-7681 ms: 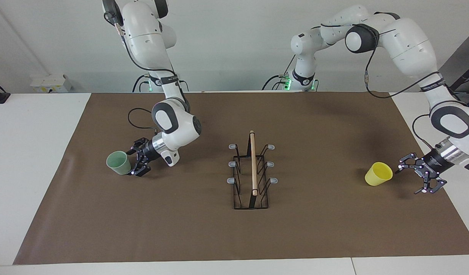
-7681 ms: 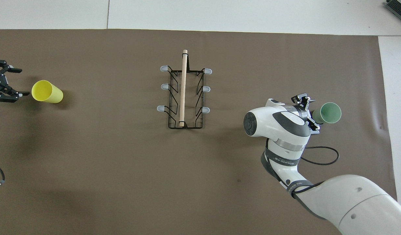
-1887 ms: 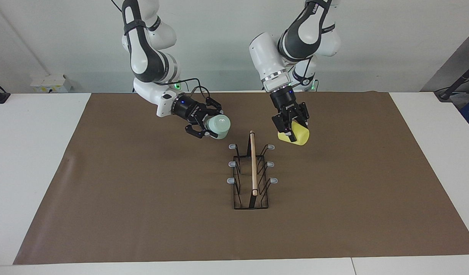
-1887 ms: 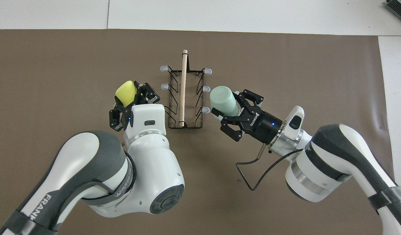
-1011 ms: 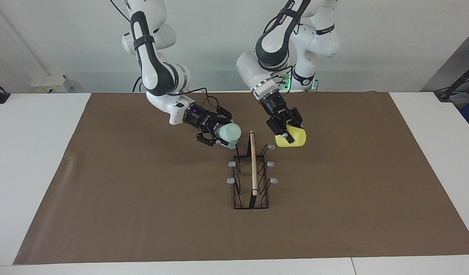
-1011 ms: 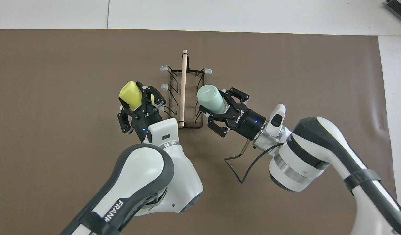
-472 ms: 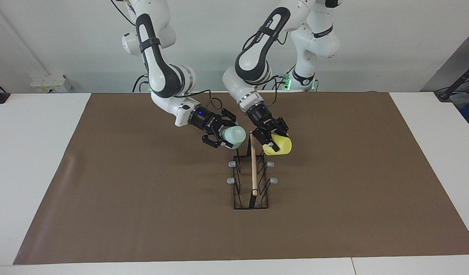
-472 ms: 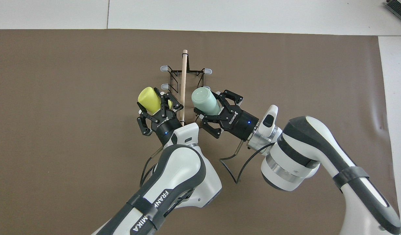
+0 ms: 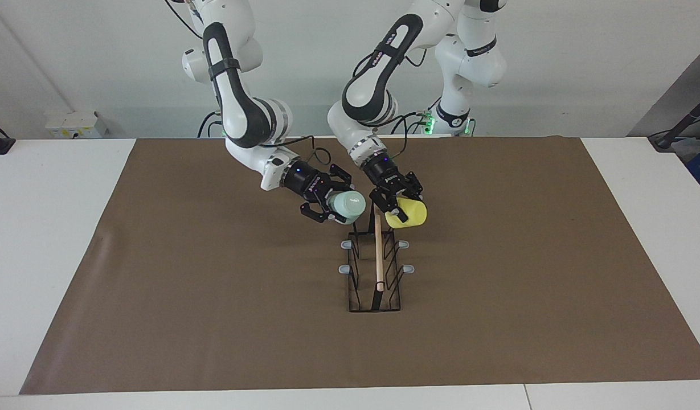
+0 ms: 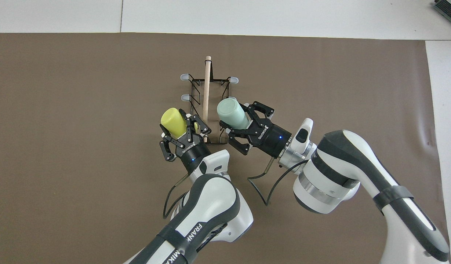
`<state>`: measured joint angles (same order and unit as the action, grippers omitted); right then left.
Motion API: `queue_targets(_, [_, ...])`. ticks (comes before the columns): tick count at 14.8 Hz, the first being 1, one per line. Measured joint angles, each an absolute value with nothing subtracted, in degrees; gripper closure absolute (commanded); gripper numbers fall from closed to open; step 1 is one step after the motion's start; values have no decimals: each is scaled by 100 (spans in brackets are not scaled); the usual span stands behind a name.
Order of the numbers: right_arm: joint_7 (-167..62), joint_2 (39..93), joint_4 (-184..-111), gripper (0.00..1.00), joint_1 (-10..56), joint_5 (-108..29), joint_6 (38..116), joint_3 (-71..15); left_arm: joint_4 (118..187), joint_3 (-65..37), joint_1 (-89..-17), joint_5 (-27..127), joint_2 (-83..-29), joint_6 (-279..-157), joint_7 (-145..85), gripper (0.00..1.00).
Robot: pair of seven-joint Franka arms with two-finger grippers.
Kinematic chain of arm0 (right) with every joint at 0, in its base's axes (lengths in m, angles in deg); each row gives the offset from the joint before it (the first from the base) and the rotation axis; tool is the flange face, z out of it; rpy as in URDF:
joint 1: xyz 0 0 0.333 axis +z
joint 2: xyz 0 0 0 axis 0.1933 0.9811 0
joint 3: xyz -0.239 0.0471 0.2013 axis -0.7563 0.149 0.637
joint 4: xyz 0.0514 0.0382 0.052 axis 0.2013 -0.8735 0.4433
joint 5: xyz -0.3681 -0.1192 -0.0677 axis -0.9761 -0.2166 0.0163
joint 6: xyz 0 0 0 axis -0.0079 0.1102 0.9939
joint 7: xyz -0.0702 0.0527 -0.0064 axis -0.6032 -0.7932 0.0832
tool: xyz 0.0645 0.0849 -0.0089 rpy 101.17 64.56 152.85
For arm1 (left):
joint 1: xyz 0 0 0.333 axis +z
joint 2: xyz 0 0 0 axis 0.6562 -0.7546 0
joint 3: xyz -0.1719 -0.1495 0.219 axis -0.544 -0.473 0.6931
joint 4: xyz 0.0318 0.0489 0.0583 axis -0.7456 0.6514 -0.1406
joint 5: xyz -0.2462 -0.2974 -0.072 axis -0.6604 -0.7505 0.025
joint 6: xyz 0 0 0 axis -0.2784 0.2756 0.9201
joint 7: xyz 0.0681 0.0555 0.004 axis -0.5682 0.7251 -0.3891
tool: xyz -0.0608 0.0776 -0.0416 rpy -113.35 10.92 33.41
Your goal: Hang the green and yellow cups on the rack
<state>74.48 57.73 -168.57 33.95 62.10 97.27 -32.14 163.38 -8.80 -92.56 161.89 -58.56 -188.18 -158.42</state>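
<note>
I need to release the green cup from my right gripper on the rack's near peg [image 10: 228,125], across the dowel from the yellow cup.
The black wire rack [image 9: 377,285] with its wooden dowel [image 10: 206,91] stands mid-mat. My right gripper [image 9: 336,206] is shut on the mint green cup [image 9: 347,205], held tilted with its base pointing away from the robots, over the rack's prong nearest the robots on the right arm's side. My left gripper [image 9: 396,206] is shut on the yellow cup [image 9: 408,214], held the same way over the matching prong on the left arm's side. Both those prong tips are hidden by the cups. In the overhead view the yellow cup [image 10: 173,121] and green cup [image 10: 231,113] flank the dowel.
A brown mat [image 9: 156,296] covers the white table [image 9: 42,228]. Four grey prong tips, such as one tip [image 9: 346,244], show free farther from the robots. A black cable [image 10: 262,190] loops under the right arm's wrist.
Both arms carried their cups from the table's ends in to the rack. In the last half second the yellow cup moved closer to the dowel; the green cup barely moved.
</note>
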Motion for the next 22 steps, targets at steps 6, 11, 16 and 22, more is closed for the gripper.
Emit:
queue_targets(6, [7474,5799,-16856,100,3414,6207,9814,-3205,16335,-884,-9326,16194,-5856,-18737,-15863,0])
queue_targets(11, [7474,5806,-16779,100,3505,6209,9814,-3209,16179,-895,-9425,16095,-5811,-18710,-15903,0])
queue_targets(16, [7474,5843,-16766,100,3510,6209,9814,-3206,15994,-789,-9202,15569,-5113,-19207,-14588,0])
queue_targets(22, [7621,5958,-16766,100,3538,6209,9824,-3205,15995,-712,-7938,14475,-4385,-20625,-11619,0])
